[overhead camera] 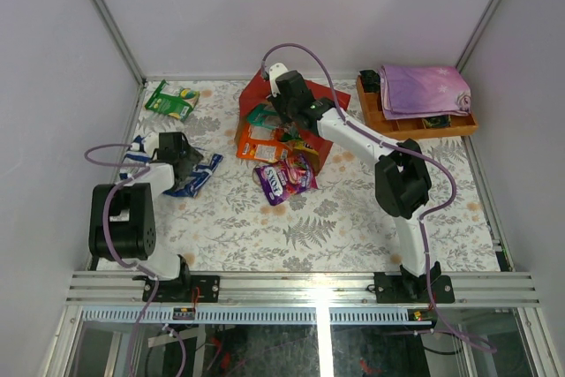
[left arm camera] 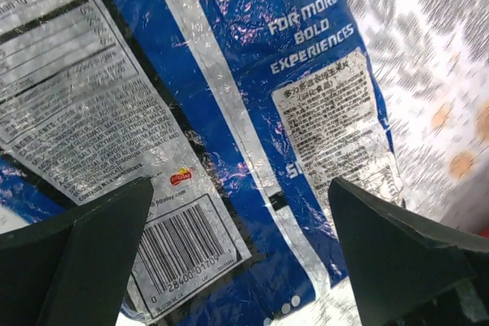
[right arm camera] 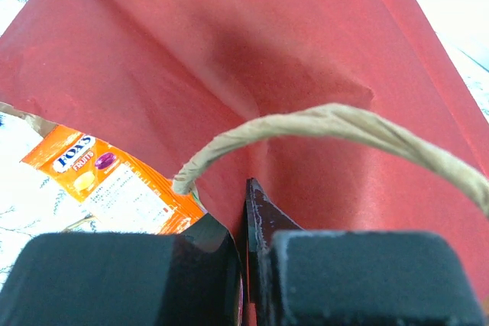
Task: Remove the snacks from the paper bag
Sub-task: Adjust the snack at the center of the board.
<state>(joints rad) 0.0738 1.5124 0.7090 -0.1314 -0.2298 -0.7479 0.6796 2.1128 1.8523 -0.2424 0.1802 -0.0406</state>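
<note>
The purple packet is next for my left gripper, which should go to it and close on its edge point(overhead camera: 264, 184) facing the blue-white packet.
The red paper bag point(overhead camera: 265, 93) lies on its side at the back middle, mouth toward the front. My right gripper point(overhead camera: 289, 110) is shut on the bag's red edge point(right arm camera: 306, 59), with the string handle point(right arm camera: 328, 121) arching over the fingers. An orange Fox's packet point(right arm camera: 114, 181) lies at the mouth, also in the top view point(overhead camera: 259, 141), with a teal packet point(overhead camera: 261, 115) and a purple packet point(overhead camera: 284, 177) nearby. My left gripper point(overhead camera: 183, 162) is open just above a blue-white packet point(left arm camera: 252, 112), its jaws point(left arm camera: 241, 265) wide apart on either side. A green packet point(overhead camera: 172, 101) lies at the far left.
A brown wooden tray point(overhead camera: 375, 110) with a folded purple cloth point(overhead camera: 424, 90) stands at the back right. White walls enclose the patterned table point(overhead camera: 353, 227) on three sides.
</note>
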